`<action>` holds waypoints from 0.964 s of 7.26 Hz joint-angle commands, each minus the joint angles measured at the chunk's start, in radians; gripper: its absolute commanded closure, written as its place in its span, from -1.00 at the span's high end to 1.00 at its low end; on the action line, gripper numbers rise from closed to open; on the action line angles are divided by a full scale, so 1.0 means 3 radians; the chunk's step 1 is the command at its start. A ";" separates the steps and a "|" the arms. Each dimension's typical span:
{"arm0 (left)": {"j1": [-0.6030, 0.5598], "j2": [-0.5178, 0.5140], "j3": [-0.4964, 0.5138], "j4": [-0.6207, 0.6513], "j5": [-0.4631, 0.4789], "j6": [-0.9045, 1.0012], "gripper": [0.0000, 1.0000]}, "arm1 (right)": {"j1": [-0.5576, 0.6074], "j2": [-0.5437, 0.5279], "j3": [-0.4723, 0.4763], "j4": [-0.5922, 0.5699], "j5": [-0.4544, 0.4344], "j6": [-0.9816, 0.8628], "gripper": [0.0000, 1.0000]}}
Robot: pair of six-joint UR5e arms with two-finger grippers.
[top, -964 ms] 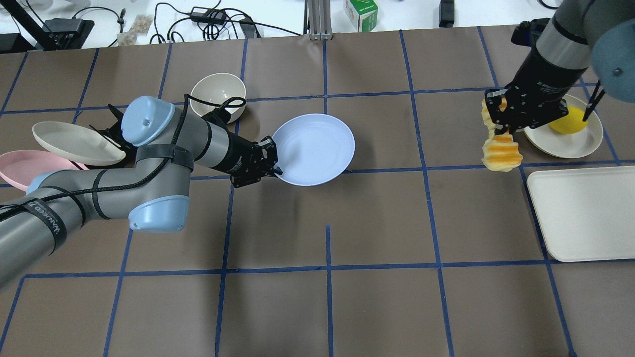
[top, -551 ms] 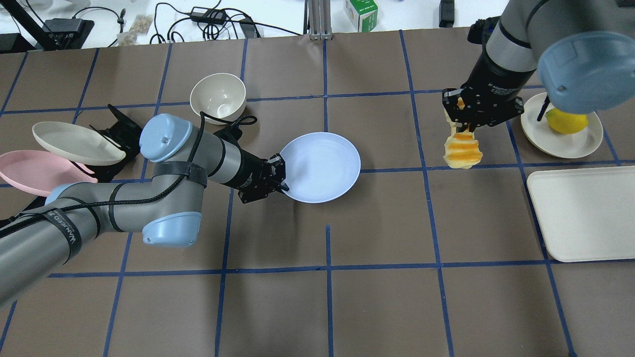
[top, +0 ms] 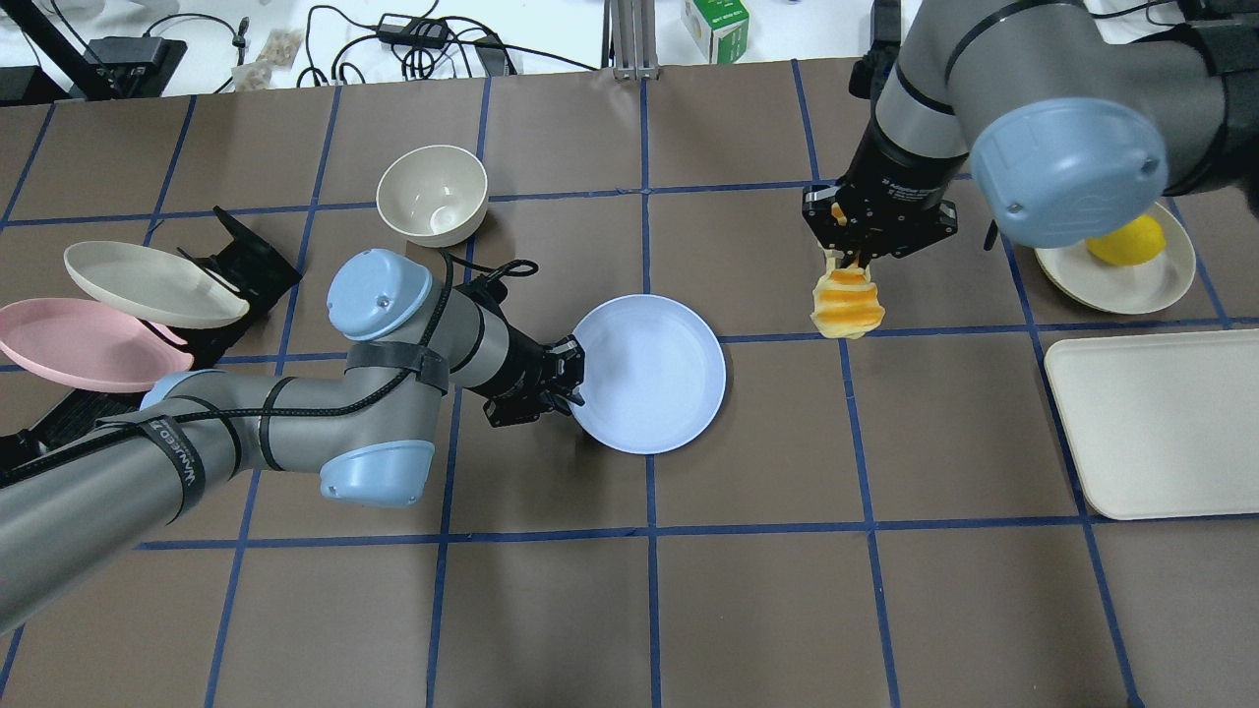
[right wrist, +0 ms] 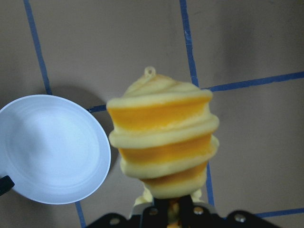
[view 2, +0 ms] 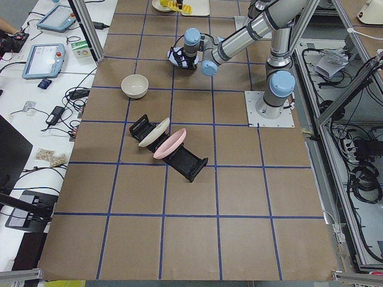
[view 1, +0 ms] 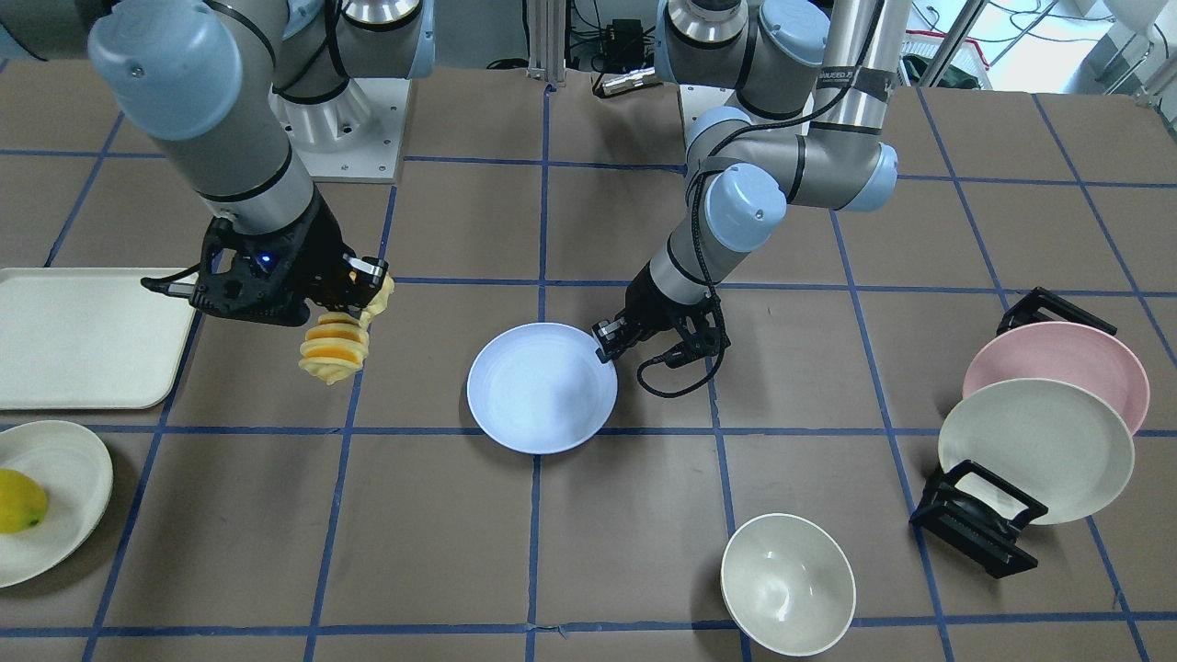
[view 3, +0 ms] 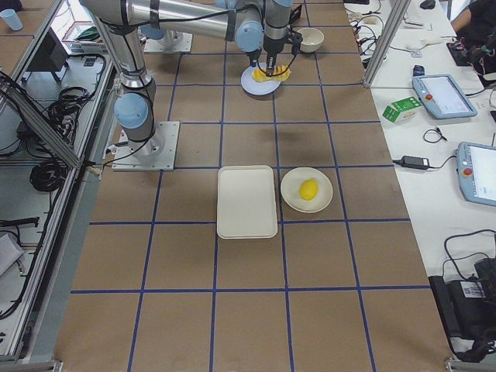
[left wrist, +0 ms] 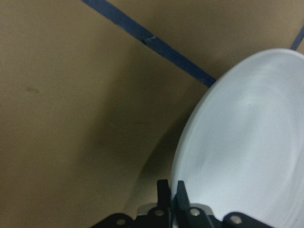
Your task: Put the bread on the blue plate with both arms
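Next, my right gripper releases the bread inside the raised rim of the plate, just past the middle of the blue plate point(view 1: 548, 410) point(right wrist: 50, 135).
The blue plate point(top: 654, 379) is held near the table's middle, a shadow beneath it in the left wrist view; it also shows in the front view point(view 1: 542, 386). My left gripper point(top: 573, 379) is shut on its left rim, as the left wrist view point(left wrist: 172, 192) shows. My right gripper point(top: 854, 258) is shut on one end of the bread point(top: 846, 305), which hangs down above the table to the right of the plate. In the right wrist view the bread point(right wrist: 164, 142) hangs in the middle and the plate point(right wrist: 47, 147) lies at lower left.
A cream bowl point(top: 433, 192) stands behind the left arm. A black rack point(top: 246, 261) at the left holds a cream plate point(top: 148, 285) and a pink plate point(top: 69, 339). A cream tray point(top: 1161, 423) and a cream plate point(top: 1131, 275) with a lemon point(top: 1126, 239) sit at the right.
My left gripper has moved the blue plate to the right and towards the robot. My right gripper has carried the hanging bread leftward, away from the lemon plate and closer to the blue plate.
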 commanded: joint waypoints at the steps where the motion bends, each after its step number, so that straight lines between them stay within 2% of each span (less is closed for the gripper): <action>1: 0.0128 0.0077 0.0216 -0.0039 0.0190 0.0290 1.00 | 0.0228 0.0178 -0.0109 -0.0087 0.0004 0.0189 -1.00; 2: 0.0388 0.0154 0.0430 -0.0333 0.0257 0.0419 1.00 | 0.0376 0.0295 -0.0206 -0.0092 0.0004 0.0342 -1.00; 3: 0.0572 0.0271 0.0685 -0.0838 0.0329 0.0881 1.00 | 0.0514 0.0418 -0.0278 -0.0178 0.0004 0.0505 -1.00; 4: 0.0660 0.0358 0.1088 -0.1420 0.0749 0.1427 1.00 | 0.0617 0.0601 -0.0309 -0.0376 0.0004 0.0532 -1.00; 5: 0.0661 0.0415 0.1618 -0.2220 0.0916 0.1580 1.00 | 0.0694 0.0821 -0.0319 -0.0606 0.0004 0.0542 -1.00; 6: 0.0646 0.0421 0.1968 -0.2664 0.1059 0.1693 1.00 | 0.0826 0.0874 -0.0304 -0.0629 0.0004 0.0548 -1.00; 7: 0.0666 0.0527 0.2103 -0.3017 0.1076 0.1714 1.00 | 0.0954 0.0975 -0.0299 -0.0639 -0.0001 0.0583 -1.00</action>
